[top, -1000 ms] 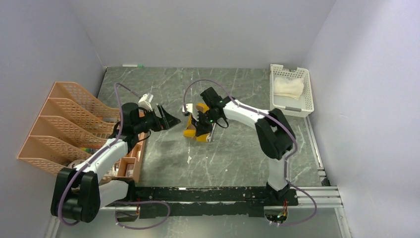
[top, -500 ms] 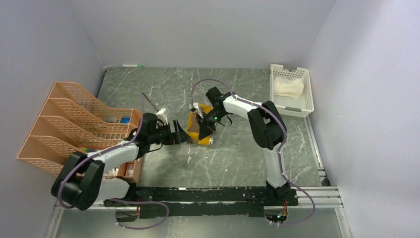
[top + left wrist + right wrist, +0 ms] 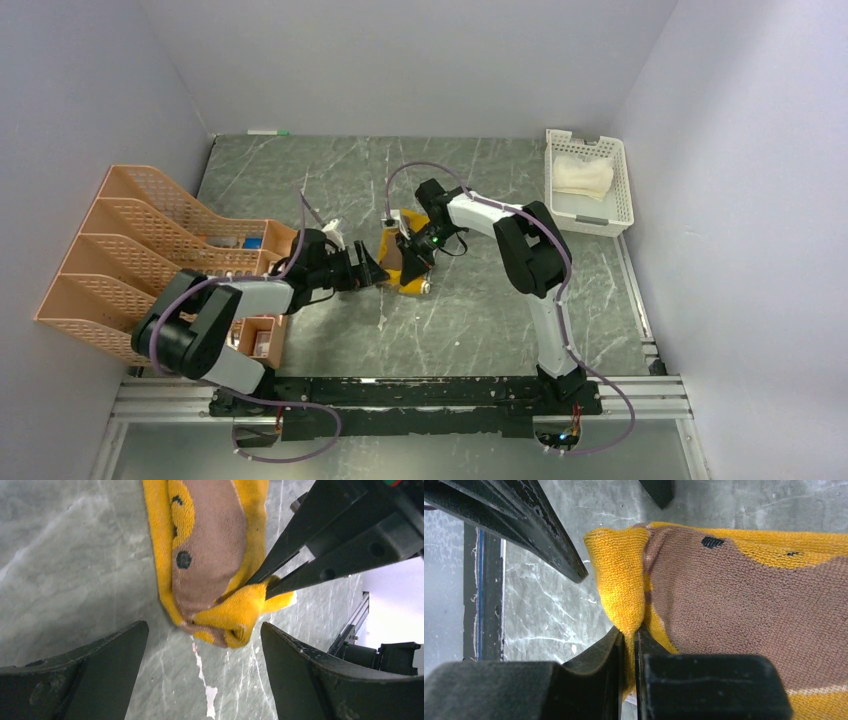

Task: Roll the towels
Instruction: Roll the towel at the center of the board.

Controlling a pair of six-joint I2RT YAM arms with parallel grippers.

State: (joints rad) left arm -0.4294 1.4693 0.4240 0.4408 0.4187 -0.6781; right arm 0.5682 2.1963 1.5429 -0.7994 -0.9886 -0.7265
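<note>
The near edge of the towel is folding up at a slant in my right gripper's fingers, so I will open that gripper and grasp that edge of the towel closer to my left gripper (image 3: 204,631).
The brown and mustard-yellow towel (image 3: 400,260) lies folded on the marble table, also seen in the left wrist view (image 3: 210,555) and the right wrist view (image 3: 744,605). My right gripper (image 3: 412,252) is shut on the towel's yellow corner (image 3: 626,590), pinching it between its fingers. My left gripper (image 3: 375,272) is open and empty just left of the towel, its jaws spread either side of the towel's near end (image 3: 230,625) without touching it. The cream-white towel (image 3: 583,175) lies in the white basket.
A white slotted basket (image 3: 590,215) stands at the back right. An orange mesh file rack (image 3: 140,250) stands along the left wall, with a small orange box (image 3: 262,335) beside it. A black rail (image 3: 420,395) runs along the near edge.
My left gripper has swung down and right, from well left of the towel to right beside it. My right gripper has shifted the towel slightly and still pinches its corner.
</note>
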